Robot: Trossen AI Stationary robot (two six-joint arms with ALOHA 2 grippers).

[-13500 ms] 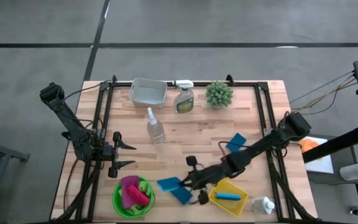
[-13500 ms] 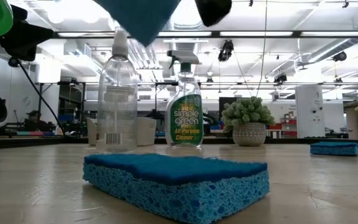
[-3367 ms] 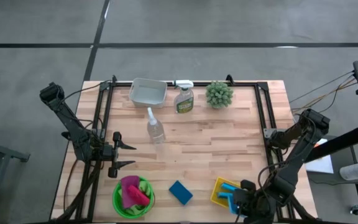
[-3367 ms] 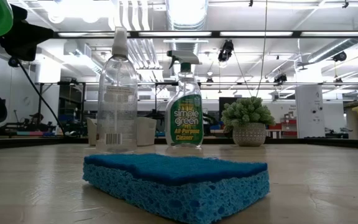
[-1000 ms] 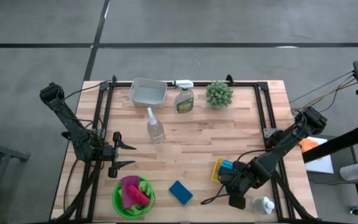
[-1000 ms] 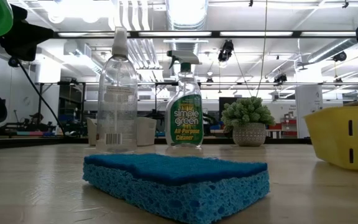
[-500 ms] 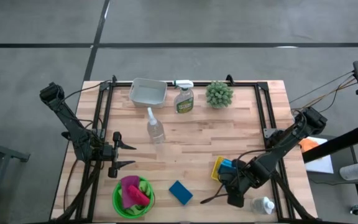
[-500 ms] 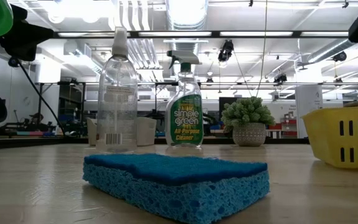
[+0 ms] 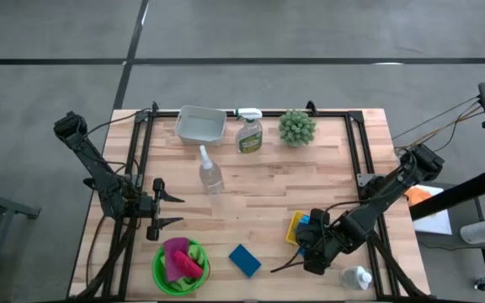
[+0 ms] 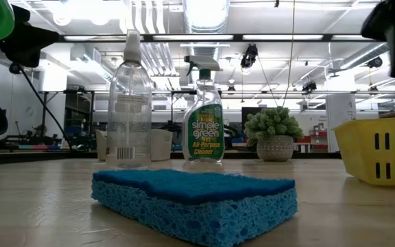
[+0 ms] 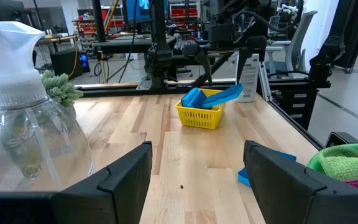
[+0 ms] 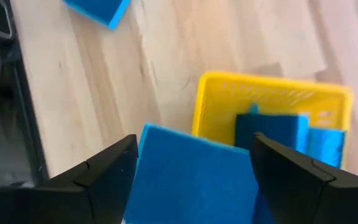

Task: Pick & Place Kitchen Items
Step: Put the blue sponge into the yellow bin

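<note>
The fingers of my right gripper straddle the blue sponge's broad side over the yellow basket's rim, so they should back off, turn and pinch the sponge across its thickness (image 12: 178, 133).
A yellow basket (image 9: 293, 227) stands at the table's near right with blue sponges (image 12: 272, 134) inside. My right gripper (image 9: 304, 238) hangs open just above it. A blue sponge (image 12: 197, 183) lies between its fingers, resting on the basket's rim and sticking out past it (image 11: 230, 93). Another blue sponge (image 9: 244, 260) lies flat on the table near the front edge. A green bowl (image 9: 160, 271) holds a pink cloth (image 9: 179, 257). My left gripper (image 9: 179, 210) waits open at the table's left, touching nothing. My right gripper has the blue sponge between its open fingers (image 12: 104, 180), which come from above, pointing down. The sponge's side edges (image 12: 148, 162) lie right beside both fingers, and I cannot tell whether they touch. The sponge rests on the basket's rim (image 12: 197, 118).
A clear spray bottle (image 9: 210, 172) stands mid-table. A grey tray (image 9: 200, 124), a green-labelled spray bottle (image 9: 248, 133) and a potted plant (image 9: 296, 128) line the far edge. A white bottle (image 9: 356, 278) stands at the near right corner.
My right gripper has opened over the yellow basket and shifted slightly toward the table's left. The blue sponge now lies on the basket's rim.
</note>
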